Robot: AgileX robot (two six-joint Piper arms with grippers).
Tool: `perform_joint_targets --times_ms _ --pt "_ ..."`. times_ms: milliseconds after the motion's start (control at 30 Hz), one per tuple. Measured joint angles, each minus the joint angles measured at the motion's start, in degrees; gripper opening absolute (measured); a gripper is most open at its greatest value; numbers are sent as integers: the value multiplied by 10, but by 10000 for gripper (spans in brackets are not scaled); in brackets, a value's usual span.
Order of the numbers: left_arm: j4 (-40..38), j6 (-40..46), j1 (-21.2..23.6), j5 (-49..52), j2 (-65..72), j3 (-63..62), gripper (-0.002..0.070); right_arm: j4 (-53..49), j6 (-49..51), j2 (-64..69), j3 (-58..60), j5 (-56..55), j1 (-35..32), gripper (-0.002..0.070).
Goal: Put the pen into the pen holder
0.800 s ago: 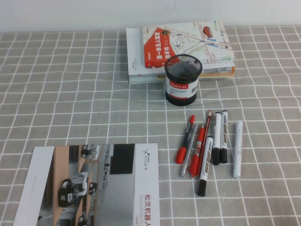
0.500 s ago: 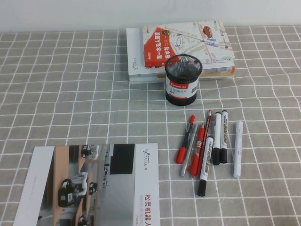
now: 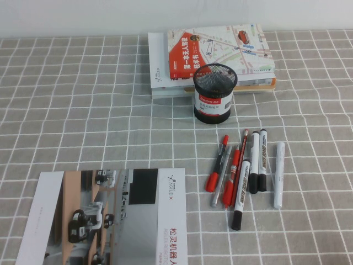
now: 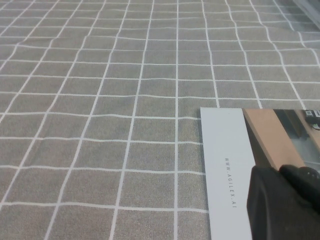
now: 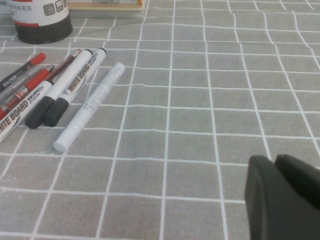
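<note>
I should close my right gripper on the far half (image 3: 281, 160) (image 5: 105, 86) of the plain white pen, the one at the end of the row beside the white markers.
The plain white pen (image 3: 279, 174) lies on the checked cloth at the right end of a row of pens, and it also shows in the right wrist view (image 5: 90, 106). The black wire-mesh pen holder (image 3: 214, 94) stands upright behind the row, empty as far as I can see; its base shows in the right wrist view (image 5: 40, 20). My right gripper (image 5: 272, 160) is shut and empty, low over the cloth, well apart from the white pen. My left gripper (image 4: 279, 171) is shut and empty over the brochure. Neither arm shows in the high view.
Two white markers with black caps (image 3: 257, 161), a third (image 3: 241, 193) and red pens (image 3: 231, 175) lie beside the white pen. A stack of books (image 3: 215, 52) sits behind the holder. A brochure (image 3: 110, 218) lies at the front left, also in the left wrist view (image 4: 225, 165).
</note>
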Motion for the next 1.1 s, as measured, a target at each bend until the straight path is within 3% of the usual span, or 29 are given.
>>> perform_joint_targets --times_ms 200,400,533,933,1100 --pt "-1 0 0 0 0 0 -3 45 0 0 0 -18 0 -13" --pt "-1 0 0 0 0 0 -3 365 0 0 0 -70 0 -13" --pt "-1 0 0 0 0 0 -3 515 0 0 0 -86 0 -13" --pt "-1 0 0 0 0 0 -3 543 -1 0 0 -98 0 -13" --pt "-1 0 0 0 0 0 -3 537 -60 0 -1 -82 0 -13"
